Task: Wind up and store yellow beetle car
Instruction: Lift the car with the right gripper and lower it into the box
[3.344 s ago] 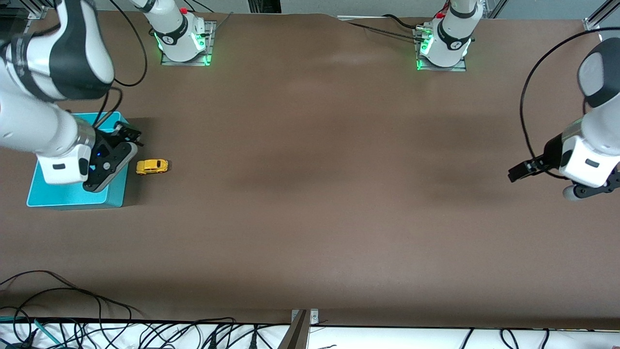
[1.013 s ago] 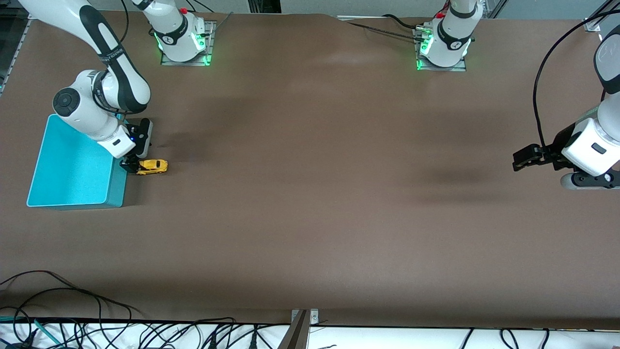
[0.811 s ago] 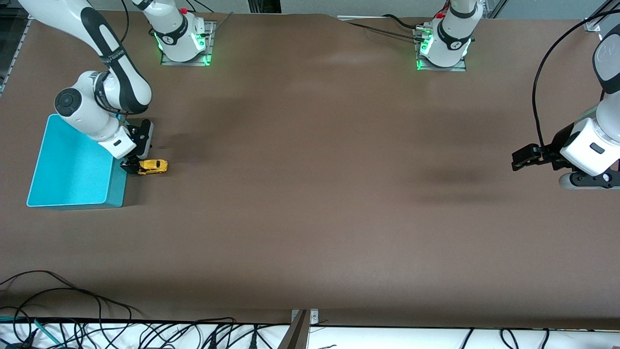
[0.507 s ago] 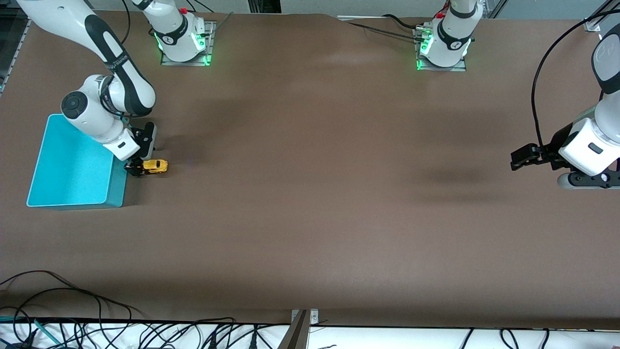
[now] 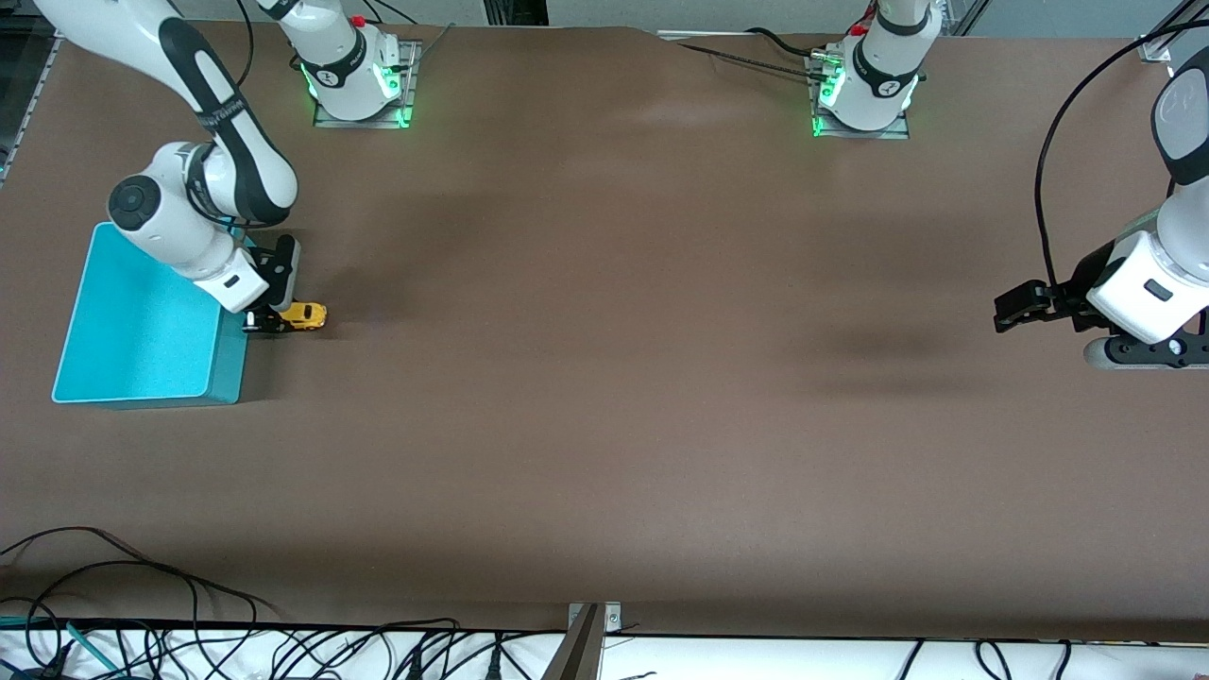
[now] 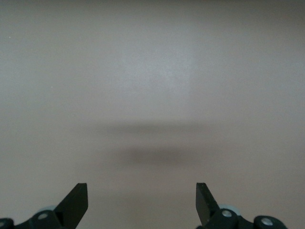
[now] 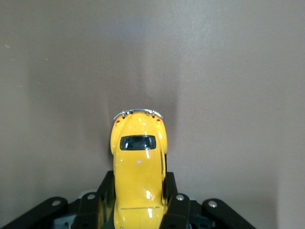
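Next, my right gripper lets go of the yellow beetle car inside the teal bin's half closer to the arm bases [image 5: 182,287].
The yellow beetle car [image 5: 302,315] sits low at the table beside the teal bin [image 5: 142,321], at the right arm's end. My right gripper [image 5: 267,319] is shut on the car's end toward the bin. In the right wrist view the yellow beetle car [image 7: 139,167] lies between the two black fingers [image 7: 101,193], both pressed against its sides, with its chrome bumper pointing away. My left gripper [image 5: 1007,310] hangs open over bare table at the left arm's end; in the left wrist view the left gripper [image 6: 142,202] has nothing between its tips.
The teal bin is wide and shallow, with its wall [image 5: 227,382] close to the car. Both arm bases [image 5: 357,71] stand along the table's edge farthest from the front camera. Loose cables [image 5: 142,604] lie past the table's front edge.
My right gripper has closed from open onto the yellow car, which shifted slightly away from the front camera. The left arm has barely moved.
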Robot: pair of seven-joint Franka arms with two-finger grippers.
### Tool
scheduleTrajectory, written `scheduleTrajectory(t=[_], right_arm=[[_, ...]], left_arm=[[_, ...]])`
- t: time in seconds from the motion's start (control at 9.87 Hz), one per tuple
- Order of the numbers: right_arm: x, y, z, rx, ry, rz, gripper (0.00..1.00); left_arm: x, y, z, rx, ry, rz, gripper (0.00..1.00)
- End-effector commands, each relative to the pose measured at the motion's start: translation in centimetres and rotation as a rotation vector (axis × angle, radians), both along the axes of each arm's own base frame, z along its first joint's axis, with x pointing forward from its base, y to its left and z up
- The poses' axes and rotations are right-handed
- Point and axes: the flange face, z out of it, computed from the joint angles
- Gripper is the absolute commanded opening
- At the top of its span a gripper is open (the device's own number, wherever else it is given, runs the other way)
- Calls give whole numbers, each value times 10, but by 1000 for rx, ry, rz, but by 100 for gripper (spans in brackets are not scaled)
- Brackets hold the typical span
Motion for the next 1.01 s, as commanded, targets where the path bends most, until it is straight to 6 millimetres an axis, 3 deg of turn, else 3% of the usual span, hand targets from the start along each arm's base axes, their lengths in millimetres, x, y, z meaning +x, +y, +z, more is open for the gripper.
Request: scheduleTrajectory(t=[0.0,0.3,0.51,0.91], right_arm=[[7,-2,62,3,47,10,0],[14,-6,122,17,103,8,0],[20,-26,150,24,113,49,0],[42,-113,143,32,111,162,0]], left_arm=[[-1,-3,3,-20,7,-26,100],[-1,-3,3,-20,7,-31,100],[-1,-3,3,-20,7,-32,100],[0,1,5,-44,3,-23,100]])
